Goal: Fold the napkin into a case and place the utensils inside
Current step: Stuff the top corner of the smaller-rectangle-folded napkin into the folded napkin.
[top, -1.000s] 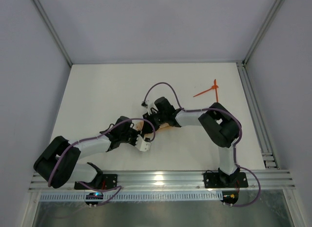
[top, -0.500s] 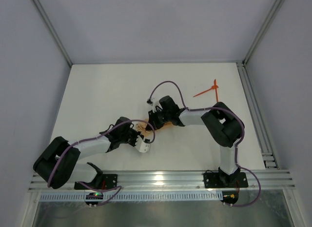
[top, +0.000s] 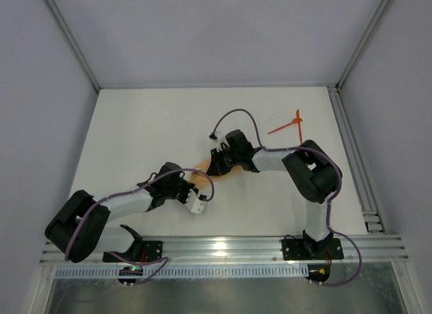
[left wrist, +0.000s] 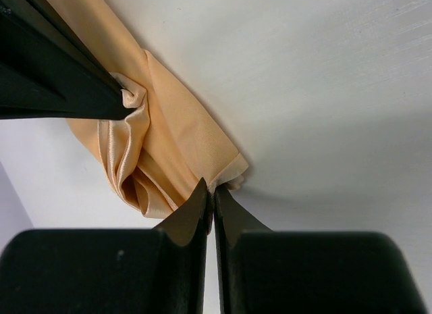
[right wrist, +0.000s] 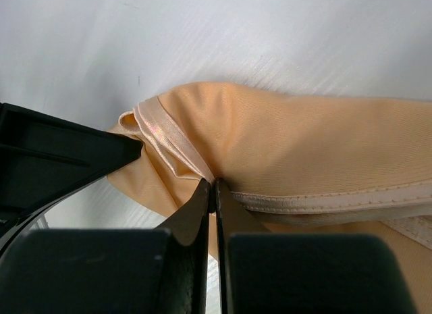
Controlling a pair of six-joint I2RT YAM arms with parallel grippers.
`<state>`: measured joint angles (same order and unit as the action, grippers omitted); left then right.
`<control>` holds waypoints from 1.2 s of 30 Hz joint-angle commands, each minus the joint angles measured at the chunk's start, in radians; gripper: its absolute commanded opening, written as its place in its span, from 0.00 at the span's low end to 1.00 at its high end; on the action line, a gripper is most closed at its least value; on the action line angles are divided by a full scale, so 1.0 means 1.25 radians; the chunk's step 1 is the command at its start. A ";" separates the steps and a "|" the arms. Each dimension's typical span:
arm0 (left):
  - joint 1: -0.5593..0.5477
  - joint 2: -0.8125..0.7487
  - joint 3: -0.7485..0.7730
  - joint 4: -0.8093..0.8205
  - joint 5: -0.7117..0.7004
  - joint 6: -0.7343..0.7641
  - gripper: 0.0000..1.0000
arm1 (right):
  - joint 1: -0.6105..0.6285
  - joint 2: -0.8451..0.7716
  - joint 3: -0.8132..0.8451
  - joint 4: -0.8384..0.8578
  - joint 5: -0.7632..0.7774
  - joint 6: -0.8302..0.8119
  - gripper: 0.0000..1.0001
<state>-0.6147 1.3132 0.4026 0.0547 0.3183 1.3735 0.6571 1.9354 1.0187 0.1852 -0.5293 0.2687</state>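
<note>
My left gripper pinches just the tip of the napkin's corner, away from the bunched folds. It should open and take the long edge nearer my right gripper [left wrist: 194,117].
The peach-orange napkin [left wrist: 169,135] lies bunched and creased on the white table, and only a sliver of it [top: 201,171] shows between the two wrists from above. My left gripper [left wrist: 212,191] [top: 194,180] is opening on a corner of the napkin. My right gripper [right wrist: 214,186] [top: 211,169] is shut on the napkin's [right wrist: 304,142] hemmed edge. Each wrist view shows the other gripper's black fingers [left wrist: 61,77] [right wrist: 61,159] close by at the left, against the napkin. The two orange-red utensils [top: 289,125] lie crossed at the back right, far from both grippers. No case shape shows.
The white table [top: 135,138] is bounded by grey walls, with a metal rail [top: 354,159] along its right side and another [top: 223,250] at the front. Purple cables [top: 233,115] loop over both wrists.
The right gripper has closed on the napkin's hem and moved a little back and right. The napkin is more spread out between the grippers. The left gripper has begun to open at its corner.
</note>
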 commanded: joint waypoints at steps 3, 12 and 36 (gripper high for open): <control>0.006 -0.001 -0.021 -0.073 0.019 0.009 0.06 | -0.007 -0.028 -0.014 -0.044 0.094 -0.031 0.03; 0.010 -0.006 -0.010 -0.160 0.036 0.066 0.17 | -0.007 -0.006 0.098 -0.098 0.091 -0.065 0.03; -0.003 0.208 0.396 -0.431 0.131 -0.286 0.32 | -0.014 0.020 -0.050 0.125 -0.011 0.059 0.03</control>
<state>-0.6098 1.5139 0.9005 -0.5594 0.4896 1.0595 0.6449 1.9411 0.9764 0.3035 -0.5194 0.3164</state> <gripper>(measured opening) 0.324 0.045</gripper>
